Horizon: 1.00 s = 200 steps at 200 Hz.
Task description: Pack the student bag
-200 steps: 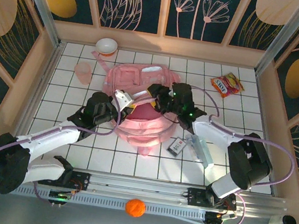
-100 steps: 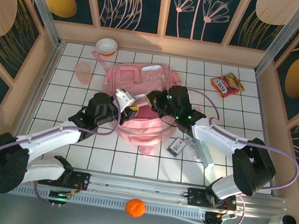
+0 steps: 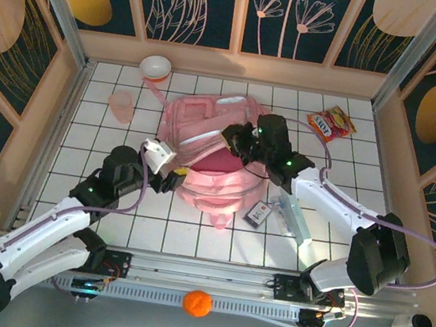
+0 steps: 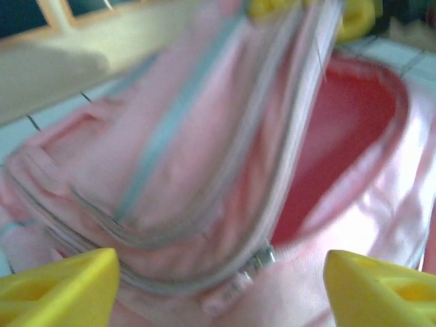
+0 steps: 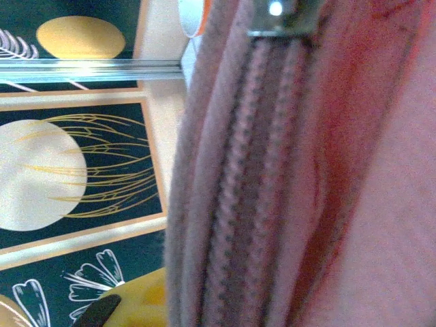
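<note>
The zipper slider is partway round the opening of the student bag. My left gripper needs to take the pull tab [image 4: 227,293] and pull it toward the white bowl.
The student bag [image 3: 217,157], a large soft pink backpack, lies mid-table with its main compartment gaping and the red lining [image 4: 340,129] showing. My right gripper [image 3: 235,136] is shut on the far rim of that opening. In the right wrist view the zipper edge [image 5: 266,177] runs between the jaws beside one yellow finger [image 5: 136,303]. My left gripper [image 3: 171,175] hangs open just off the bag's near-left side, touching nothing. Its yellow fingertips [image 4: 61,286] stand wide apart, with a zipper slider [image 4: 262,257] between them.
A white bowl [image 3: 156,66] and a translucent pink cup [image 3: 121,103] sit at the back left. Snack packets [image 3: 331,122] lie at the back right. A small black device [image 3: 258,214] and a pale box [image 3: 294,217] lie right of the bag. An orange ball [image 3: 197,302] rests on the front rail.
My left gripper opened, let go of the bag's edge and drew back to the near left. My right gripper shut on the rim and pulled it back and right, opening the bag wider.
</note>
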### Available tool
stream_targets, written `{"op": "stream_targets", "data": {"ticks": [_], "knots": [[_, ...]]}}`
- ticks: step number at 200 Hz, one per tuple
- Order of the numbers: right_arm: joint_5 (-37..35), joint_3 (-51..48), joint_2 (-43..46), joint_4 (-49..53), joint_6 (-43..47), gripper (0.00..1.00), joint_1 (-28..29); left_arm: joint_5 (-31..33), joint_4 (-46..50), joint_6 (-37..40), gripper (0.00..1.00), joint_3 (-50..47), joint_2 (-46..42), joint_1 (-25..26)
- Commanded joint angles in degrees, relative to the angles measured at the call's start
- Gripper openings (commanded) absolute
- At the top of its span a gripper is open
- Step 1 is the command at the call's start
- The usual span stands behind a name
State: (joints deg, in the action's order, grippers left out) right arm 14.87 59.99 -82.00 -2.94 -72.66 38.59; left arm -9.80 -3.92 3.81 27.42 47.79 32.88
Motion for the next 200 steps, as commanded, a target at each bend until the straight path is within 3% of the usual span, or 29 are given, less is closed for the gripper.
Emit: {"op": "stream_targets", "data": {"ticks": [1,49,94,118,140,169,200], "knots": [[0.9,6.9,1.1,-9.1,4.0,0.00,-0.3,-3.3,0.7,-1.6,0.87,-1.1,1.8,-0.1],[1.9,9.3,0.3,-8.4,4.9,0.00,-0.5,6.1,-7.3,-7.4,0.90,-4.2,-0.4,-0.2],[3.8,9.8,-0.1,-7.2,5.4,0.00,-0.6,5.0,-17.9,-15.5,0.81,-9.1,-2.5,-0.1],[5.7,11.2,-1.2,-6.9,5.7,0.00,-0.7,5.3,-20.9,-16.7,0.80,-9.7,-0.5,-0.1],[6.6,11.7,-2.1,-7.1,5.7,0.00,-0.7,4.7,-25.3,-17.6,0.72,-9.7,2.6,-0.2],[7.7,11.4,-2.7,-8.4,5.0,0.00,-0.9,2.5,-27.9,-16.4,0.71,-7.3,7.9,-0.2],[7.8,11.4,-2.6,-8.0,5.2,0.00,-1.2,-1.7,-28.9,-14.1,0.50,-6.2,10.3,-0.2]]}}
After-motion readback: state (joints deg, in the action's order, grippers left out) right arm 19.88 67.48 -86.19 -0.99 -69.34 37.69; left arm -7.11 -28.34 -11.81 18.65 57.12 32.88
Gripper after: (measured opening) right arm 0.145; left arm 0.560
